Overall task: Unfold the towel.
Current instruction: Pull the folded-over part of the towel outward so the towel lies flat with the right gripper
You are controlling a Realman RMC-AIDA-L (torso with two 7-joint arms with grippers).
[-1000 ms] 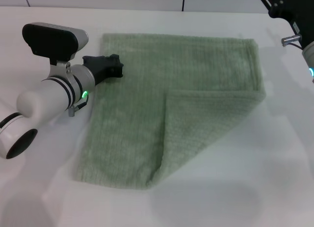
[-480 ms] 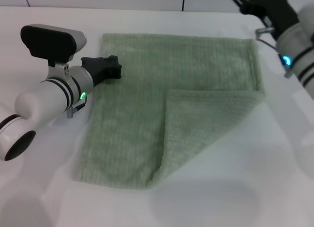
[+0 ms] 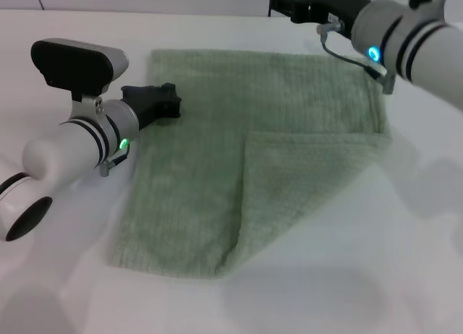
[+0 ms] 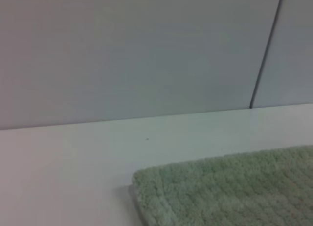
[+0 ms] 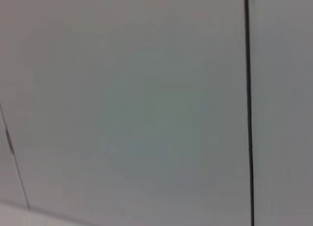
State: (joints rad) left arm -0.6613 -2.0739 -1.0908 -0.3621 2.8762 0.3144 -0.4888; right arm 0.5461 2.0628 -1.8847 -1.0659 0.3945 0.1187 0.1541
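Note:
My right gripper closes next on the folded flap's corner [image 3: 253, 139] on the pale sage-green towel's middle.
The pale sage-green towel [image 3: 210, 124] lies flat on the white table [image 3: 65, 276]. Its near right part is folded over into a triangular flap [image 3: 304, 178], with the fold edge running to the near edge. My left gripper [image 3: 160, 103] is at the towel's left edge near the far left corner, low over the cloth. The left wrist view shows a towel corner [image 4: 225, 192] lying on the table. My right gripper [image 3: 307, 3] is raised above the towel's far edge, right of the middle. The right wrist view shows only the wall.
A pale panelled wall [image 4: 146, 50] with a dark seam [image 4: 266, 50] stands behind the table. Bare white table surface surrounds the towel on the near side and the right [image 3: 405, 262].
My right arm has swung from the far right corner leftward and now reaches over the towel's far edge. My left arm and the towel have hardly moved.

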